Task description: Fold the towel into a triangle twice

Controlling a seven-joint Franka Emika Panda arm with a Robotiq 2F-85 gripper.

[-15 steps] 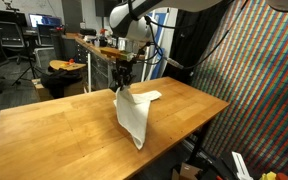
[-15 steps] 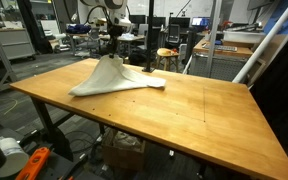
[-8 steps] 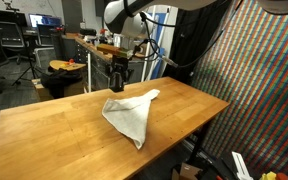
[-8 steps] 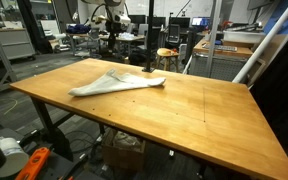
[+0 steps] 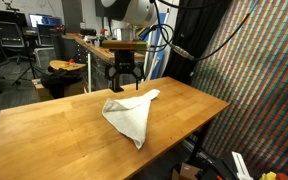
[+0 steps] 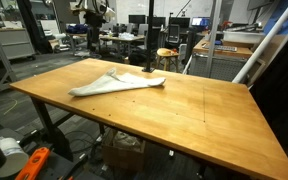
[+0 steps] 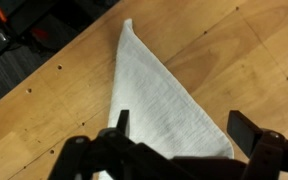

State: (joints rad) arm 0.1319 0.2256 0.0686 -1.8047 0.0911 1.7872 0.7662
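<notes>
Next, my gripper should go to the white towel's pointed corner (image 5: 138, 145) (image 7: 129, 25), the one closest to the table's edge, and close there.
A white towel (image 5: 132, 113) lies on the wooden table (image 5: 44, 130), folded into a triangle with one tip pointing to the far edge. It also shows as a low, slightly rumpled shape in an exterior view (image 6: 114, 84). My gripper (image 5: 124, 80) hangs open above the towel's far corner, clear of the cloth. In the wrist view the towel (image 7: 154, 100) runs as a long triangle under the gripper (image 7: 184, 125). Both dark fingertips (image 7: 122, 122) stand wide apart with nothing between them.
A colourful patterned curtain (image 5: 254, 90) hangs close to one side of the table. Desks, chairs and a stool (image 6: 169, 58) fill the lab behind. Bare wood (image 6: 204, 110) stretches from the towel towards the near table edges.
The gripper let go of the lifted towel corner and opened wide. The towel dropped flat onto the table, and the gripper rose above it.
</notes>
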